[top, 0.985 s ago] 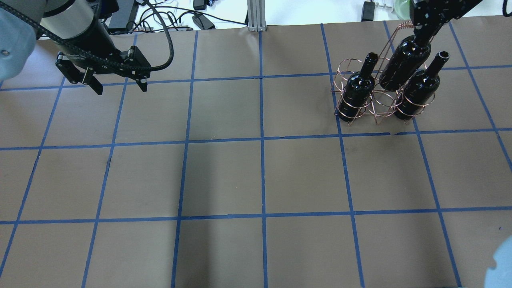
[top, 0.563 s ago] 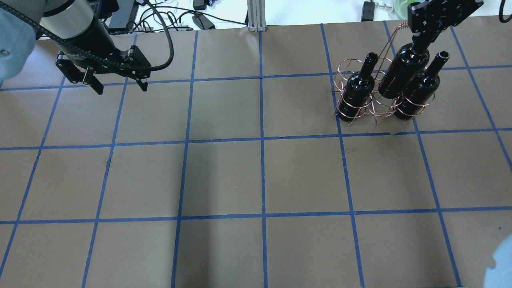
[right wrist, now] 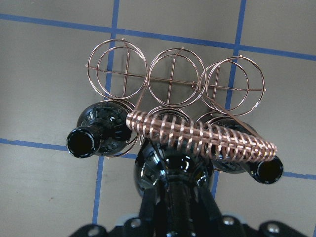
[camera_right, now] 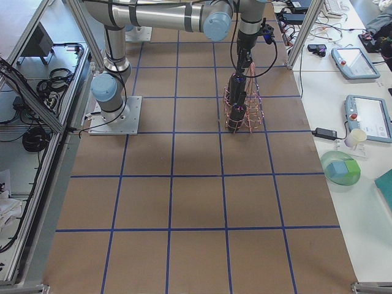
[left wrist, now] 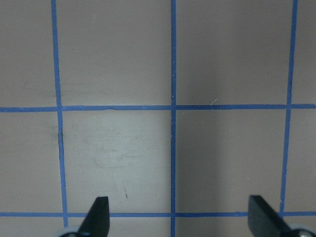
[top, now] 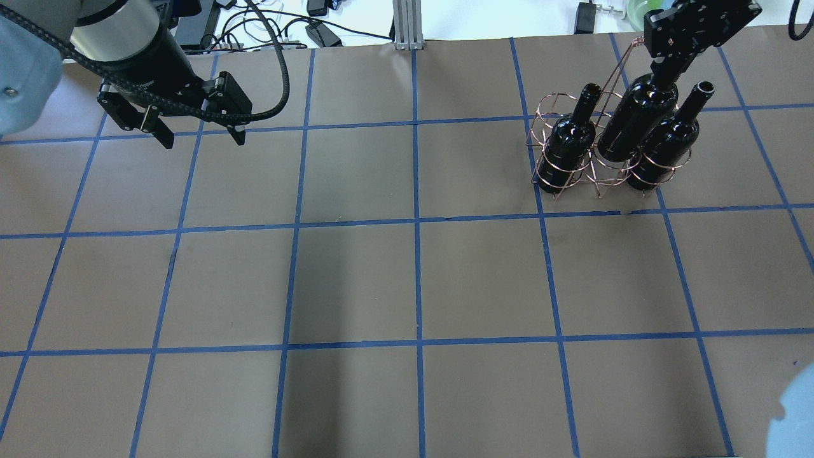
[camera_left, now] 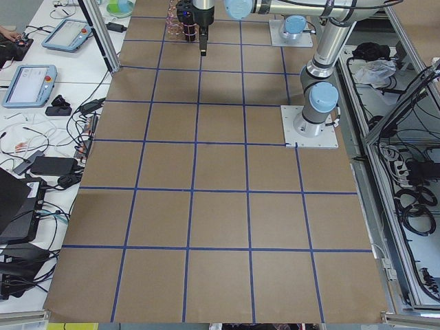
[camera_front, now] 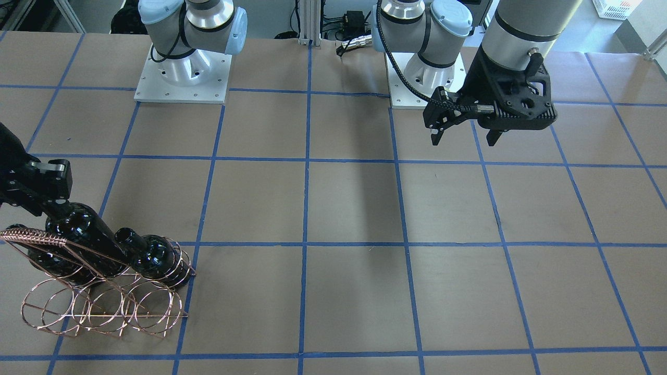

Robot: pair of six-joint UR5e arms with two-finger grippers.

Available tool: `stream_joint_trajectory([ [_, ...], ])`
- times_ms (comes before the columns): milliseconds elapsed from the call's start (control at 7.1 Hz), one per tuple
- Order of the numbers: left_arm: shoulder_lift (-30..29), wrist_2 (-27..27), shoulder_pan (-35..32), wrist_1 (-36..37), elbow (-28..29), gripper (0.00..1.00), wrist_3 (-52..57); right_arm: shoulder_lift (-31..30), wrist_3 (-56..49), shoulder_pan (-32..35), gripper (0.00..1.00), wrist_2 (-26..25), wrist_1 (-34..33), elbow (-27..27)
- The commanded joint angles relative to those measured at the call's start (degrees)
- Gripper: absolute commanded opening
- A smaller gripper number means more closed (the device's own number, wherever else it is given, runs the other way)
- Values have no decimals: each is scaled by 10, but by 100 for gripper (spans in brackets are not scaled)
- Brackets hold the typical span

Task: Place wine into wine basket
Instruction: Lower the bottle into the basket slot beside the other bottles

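Note:
Next, my right gripper lets go of the wine bottle in the wine basket's middle ring (camera_front: 112,257) (right wrist: 169,122) between the other bottles.
My right gripper (top: 666,65) is shut on the neck of the wine bottle (top: 634,121), dark, glossy and tilted a little. The bottle's lower part sits inside the middle ring of the copper wire wine basket (top: 548,105), in the row nearer my base. Two identical bottles (top: 569,143) (top: 664,143) stand in the rings on either side. In the right wrist view the held bottle (right wrist: 168,170) is below the braided handle (right wrist: 197,133), with three empty rings (right wrist: 170,84) beyond it. My left gripper (top: 202,135) is open and empty, far to the left above the table.
The table is brown paper with a blue tape grid (top: 416,219). Cables and a metal post (top: 407,25) lie beyond the far edge. The arm bases (camera_front: 182,78) stand at the table's robot side. Tablets and a green bowl (camera_right: 340,171) sit on a side table.
My right gripper has lowered the bottle down into the basket's middle ring. My left gripper has shifted slightly to the right and away, still open.

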Motion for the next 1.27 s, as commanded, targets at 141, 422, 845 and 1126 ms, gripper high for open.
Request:
stream_joint_trajectory([
  [141,2,2,-1,-3,0,100,4,7,-4,0,16,-3,-1,17],
  [422,2,3,-1,-5,-1,100,4,20,-9,0,16,0,-2,24],
  [845,2,4,-1,-6,-1,100,4,18,-14,0,20,1,-35,53],
  [1126,1,4,-1,-6,-2,100,4,16,-16,0,55,0,-34,53],
])
